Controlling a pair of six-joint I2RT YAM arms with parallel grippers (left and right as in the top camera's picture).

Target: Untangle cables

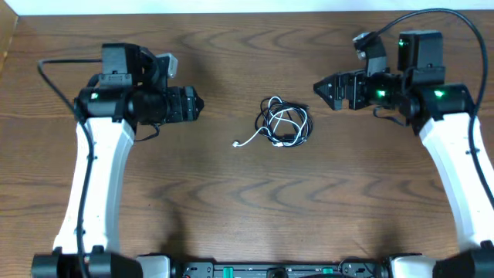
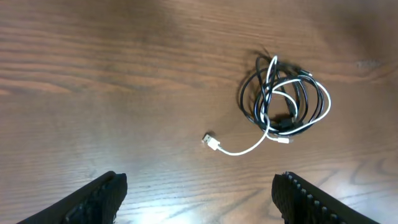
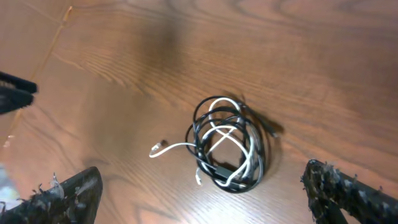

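The white cord has a trailing plug end. Next, my right gripper closes on the cord's outer curve (image 1: 302, 130) (image 3: 246, 170), on the side of the coil opposite that end.
The cables (image 1: 283, 122) lie in one small coil at the middle of the wooden table: black cords wound together with a white one, whose plug end (image 1: 238, 143) trails to the left. The coil also shows in the left wrist view (image 2: 285, 99) and in the right wrist view (image 3: 231, 144). My left gripper (image 1: 197, 104) is open and empty, left of the coil and apart from it; its fingertips frame bare wood (image 2: 199, 190). My right gripper (image 1: 319, 89) is open and empty, right of the coil and above the table (image 3: 202, 193).
The wooden table (image 1: 231, 208) runs to a pale edge at the back. Thick black arm wires (image 1: 46, 73) (image 1: 432, 14) loop behind the left arm and above the right arm. A black rail (image 1: 262, 270) runs along the front edge.
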